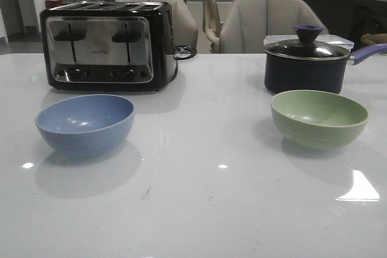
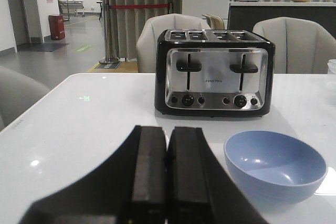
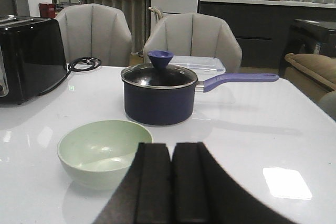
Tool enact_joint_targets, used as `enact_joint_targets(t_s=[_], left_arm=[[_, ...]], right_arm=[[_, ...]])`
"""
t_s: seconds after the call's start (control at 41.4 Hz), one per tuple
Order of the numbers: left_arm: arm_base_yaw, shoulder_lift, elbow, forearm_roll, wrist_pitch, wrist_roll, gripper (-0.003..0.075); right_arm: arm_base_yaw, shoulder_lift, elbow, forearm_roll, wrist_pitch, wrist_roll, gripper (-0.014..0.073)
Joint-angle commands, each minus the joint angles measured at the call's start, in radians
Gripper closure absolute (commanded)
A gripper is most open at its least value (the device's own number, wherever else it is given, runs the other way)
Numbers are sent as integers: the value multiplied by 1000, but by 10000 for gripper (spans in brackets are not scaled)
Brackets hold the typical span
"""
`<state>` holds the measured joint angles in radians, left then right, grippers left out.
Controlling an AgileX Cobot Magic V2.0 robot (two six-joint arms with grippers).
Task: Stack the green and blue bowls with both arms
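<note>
The robot's right gripper will close on the rim of the pale green bowl [image 1: 365, 113] [image 3: 151, 138], on the side that is farthest from the dusty blue bowl.
The dusty blue bowl [image 1: 84, 124] sits upright on the white table at the left, in front of the toaster. The pale green bowl [image 1: 319, 118] sits upright at the right, in front of the saucepan. Neither arm shows in the front view. In the left wrist view my left gripper [image 2: 167, 132] is shut and empty, with the blue bowl [image 2: 274, 165] just beside it. In the right wrist view my right gripper [image 3: 171, 148] is shut and empty, with the green bowl [image 3: 103, 152] beside it and partly behind one finger.
A black and chrome toaster [image 1: 109, 45] stands at the back left. A dark navy lidded saucepan [image 1: 307, 58] with a purple handle stands at the back right, a clear container behind it. Grey chairs stand behind the table [image 1: 205, 179].
</note>
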<state>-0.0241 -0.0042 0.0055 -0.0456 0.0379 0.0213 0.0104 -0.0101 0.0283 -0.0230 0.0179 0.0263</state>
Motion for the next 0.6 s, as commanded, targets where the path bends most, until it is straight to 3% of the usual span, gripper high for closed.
enact_joint_targets(t_s=[0.0, 0.169, 0.387, 0.58], left_arm=[[-8, -23, 19, 1, -89, -7, 619], [-8, -23, 19, -35, -119, -9, 619], [-8, -23, -15, -38, -301, -9, 619], [-8, 4, -200, -27, -174, -9, 619]], right_arm=[[-3, -21, -1, -10, -90, -1, 559], [-3, -21, -3, -10, -122, -1, 559], [-3, -20, -109, 1, -56, -1, 559], [-3, 12, -324, -1, 86, -1, 559]])
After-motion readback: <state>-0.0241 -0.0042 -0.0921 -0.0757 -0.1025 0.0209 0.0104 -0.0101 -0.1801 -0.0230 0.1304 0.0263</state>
